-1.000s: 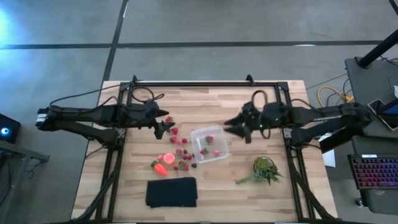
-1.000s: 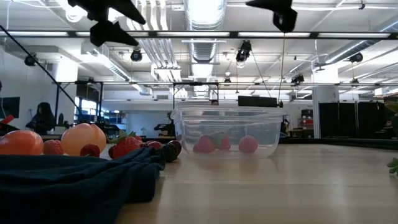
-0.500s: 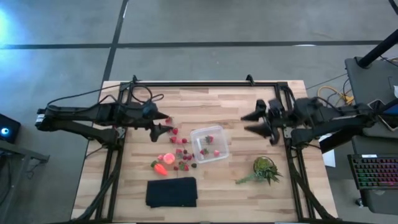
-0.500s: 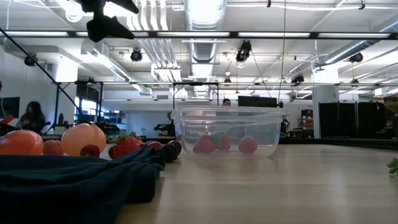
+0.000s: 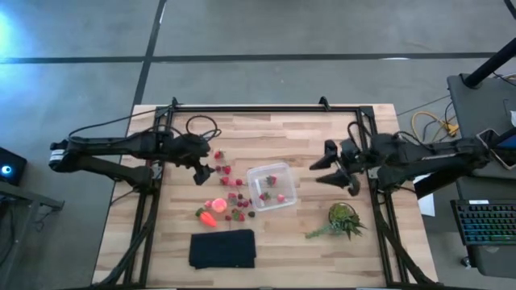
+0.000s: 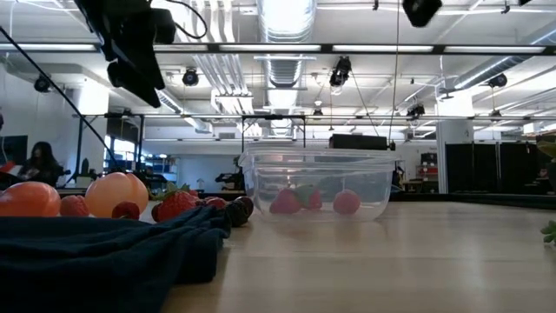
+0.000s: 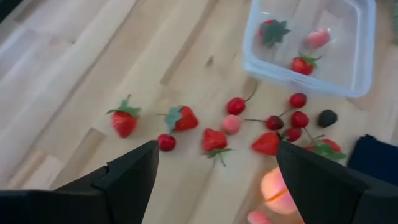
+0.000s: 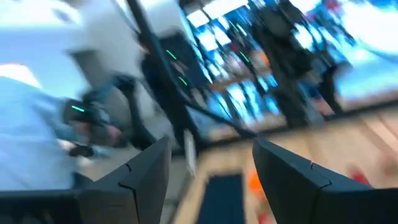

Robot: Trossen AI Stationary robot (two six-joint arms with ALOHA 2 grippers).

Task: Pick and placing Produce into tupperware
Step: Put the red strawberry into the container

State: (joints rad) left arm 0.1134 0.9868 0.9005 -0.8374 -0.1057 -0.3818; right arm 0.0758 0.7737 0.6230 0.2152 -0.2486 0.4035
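Note:
The strawberry to take next is the one farthest from the dark folded cloth. My left gripper will go to it and close on that strawberry's red sides (image 5: 218, 155) (image 7: 124, 125).
The clear tupperware (image 5: 272, 187) sits mid-table with three red pieces inside; it also shows in the left wrist view (image 7: 250, 60) and the low view (image 6: 317, 183). Small strawberries and cherries (image 5: 232, 193) lie scattered on the wood to its left (image 7: 180, 117). The pinkish round piece (image 5: 216, 206) and the orange carrot-like piece (image 5: 208, 217) lie nearer the near edge. My left gripper (image 5: 206, 164) hangs open above the scattered strawberries (image 7: 216, 155), touching none. My right gripper (image 5: 326, 169) is open in the air right of the tupperware (image 8: 211, 158).
A green leafy plant (image 5: 343, 219) lies near the table's right near corner. A dark folded cloth (image 5: 222, 248) lies at the near edge, left of centre (image 6: 104, 248). Black frame rails (image 5: 266, 109) run along the far and side edges, with cable loops by them.
My right gripper has drawn back from beside the tupperware toward the table's right edge and stays open. My left gripper has tipped its fingers downward and come lower over the scattered strawberries, still open. The produce and the tupperware have not moved.

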